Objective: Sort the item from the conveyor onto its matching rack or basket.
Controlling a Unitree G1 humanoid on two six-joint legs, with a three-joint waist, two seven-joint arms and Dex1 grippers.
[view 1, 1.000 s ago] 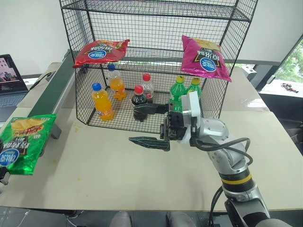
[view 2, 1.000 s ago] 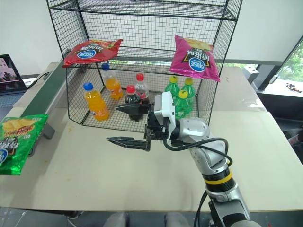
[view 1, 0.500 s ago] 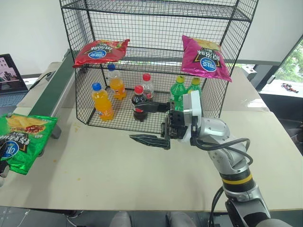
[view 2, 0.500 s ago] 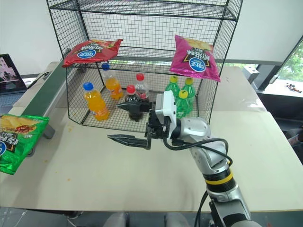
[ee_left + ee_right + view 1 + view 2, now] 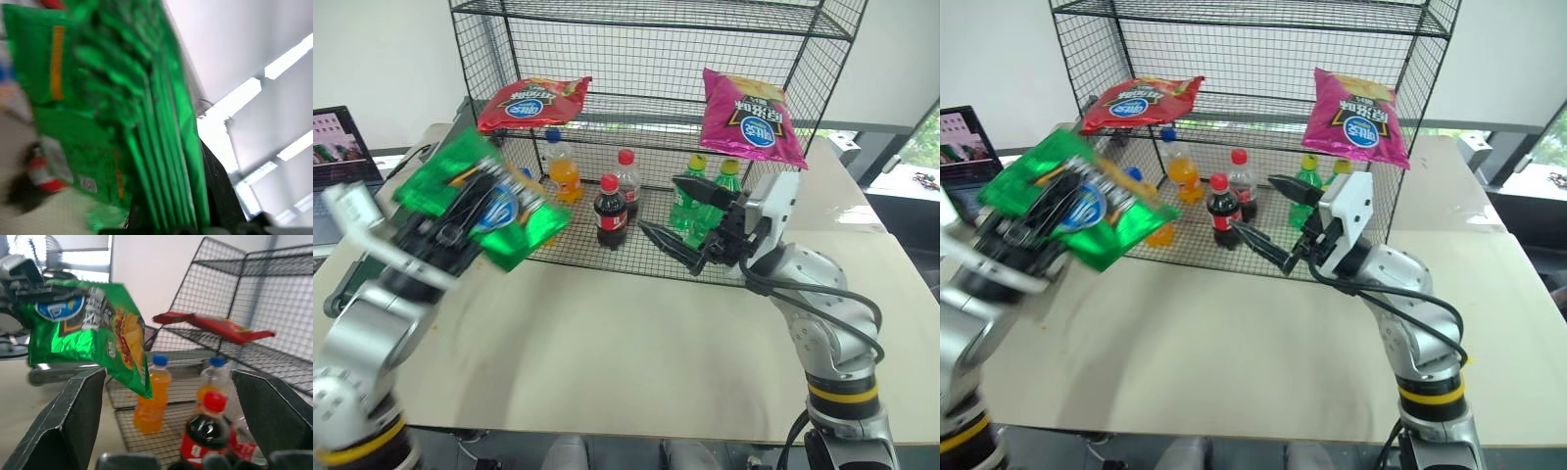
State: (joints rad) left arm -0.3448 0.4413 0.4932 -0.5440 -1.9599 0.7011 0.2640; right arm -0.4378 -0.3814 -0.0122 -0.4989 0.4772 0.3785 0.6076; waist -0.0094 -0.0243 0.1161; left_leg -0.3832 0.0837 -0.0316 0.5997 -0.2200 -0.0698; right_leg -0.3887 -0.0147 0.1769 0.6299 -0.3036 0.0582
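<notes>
I need to release the green crisp bag with my left gripper on the middle level (image 5: pixel 642 122) between the red and magenta bags.
My left gripper (image 5: pixel 460 217) is shut on the item, a shiny green crisp bag (image 5: pixel 481 192), and holds it in the air just in front of the rack's left side, tilted. The left wrist view has the bag (image 5: pixel 122 122) pressed against a black finger (image 5: pixel 221 196). My right gripper (image 5: pixel 658 203) stands open with nothing in it, in front of the basket (image 5: pixel 607 257), pointing left toward the bag (image 5: pixel 88 328). The rack (image 5: pixel 656 20) rises behind, with flat grid tiers. The conveyor (image 5: pixel 49 374) lies behind the bag, mostly hidden.
A red bag (image 5: pixel 533 103) and a magenta bag (image 5: pixel 752 116) lie on the rack's middle tier. Orange (image 5: pixel 565 176), cola (image 5: pixel 610 211) and green (image 5: pixel 690 201) bottles stand in the basket. A laptop (image 5: pixel 337 147) sits at the far left.
The green bag has risen and swung right, from the table's left edge to the rack's front, in my left gripper. My right gripper has shifted right and turned, and stays open.
</notes>
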